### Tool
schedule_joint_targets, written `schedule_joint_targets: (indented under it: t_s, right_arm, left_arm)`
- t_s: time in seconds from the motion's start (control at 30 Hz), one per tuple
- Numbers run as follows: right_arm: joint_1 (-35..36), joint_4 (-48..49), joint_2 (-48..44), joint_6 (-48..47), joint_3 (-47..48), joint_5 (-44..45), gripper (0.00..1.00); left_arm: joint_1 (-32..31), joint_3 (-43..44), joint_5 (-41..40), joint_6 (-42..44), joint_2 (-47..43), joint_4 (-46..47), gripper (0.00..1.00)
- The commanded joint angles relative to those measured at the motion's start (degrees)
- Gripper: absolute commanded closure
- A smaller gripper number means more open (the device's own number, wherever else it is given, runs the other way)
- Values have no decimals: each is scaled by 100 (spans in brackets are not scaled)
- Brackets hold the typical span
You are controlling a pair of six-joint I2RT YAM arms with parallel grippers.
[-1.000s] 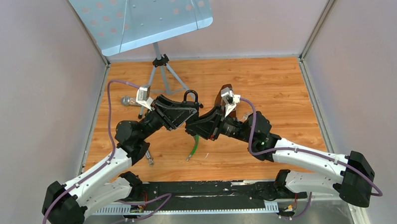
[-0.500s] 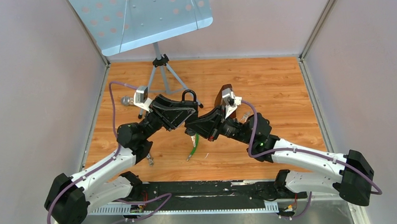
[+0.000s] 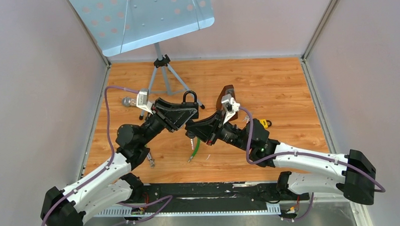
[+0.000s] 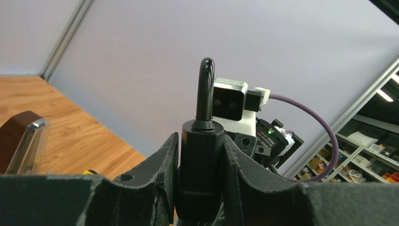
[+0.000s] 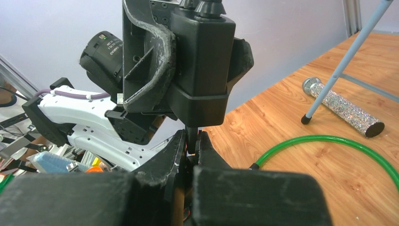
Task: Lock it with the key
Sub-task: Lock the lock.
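My left gripper is going to let go of the padlock, now held upright above the wooden table, on the table (image 3: 219, 141) beside the green cable, in front of the brown object.
A black padlock (image 3: 189, 99) with a curved shackle sits upright between the fingers of my left gripper (image 3: 184, 115), which is shut on its body (image 4: 201, 165) above the wooden table. My right gripper (image 3: 191, 130) is just below it, shut on a thin dark key (image 5: 191, 136). In the right wrist view the key points up into the underside of the padlock (image 5: 202, 61), between my right gripper's (image 5: 190, 143) fingertips. Most of the key is hidden by the fingers. The left gripper (image 4: 200, 141) grips the lock on both sides.
A green cable (image 3: 195, 149) lies on the table under the grippers. A glittery microphone (image 3: 129, 101) and a tripod stand (image 3: 162, 69) with a blue plate are at the back left. A brown object (image 3: 227, 92) and a small yellow item (image 3: 263, 123) lie beside the right arm.
Both arms have shifted slightly left. The right gripper has moved slightly down, away from the padlock. The yellow item behind the right arm has come into view.
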Motion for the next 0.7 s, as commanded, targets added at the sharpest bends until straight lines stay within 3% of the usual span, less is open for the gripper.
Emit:
schedule_joint_targets:
  t_s: [0.0,0.17,0.37,0.57,0.67]
  right_arm:
    - [131,-1400,-7,-383,-436,-195,100]
    - [157,-1589,-204,-314,-648,-531,100]
    - [264,-1115,-102,-68,-765,-842,100]
    - [360,-1068,547,171,-181,350,100]
    - [360,-701,923,-17,101,-440,100]
  left_arm:
    - [-2,378,-865,238,-368,595,100]
    - [-3,373,-1003,506,-472,434,100]
    - [-2,349,-830,612,-347,673,100]
    - [-4,188,-944,21,-169,1294,100]
    - [-7,205,-844,-88,-104,1391,100]
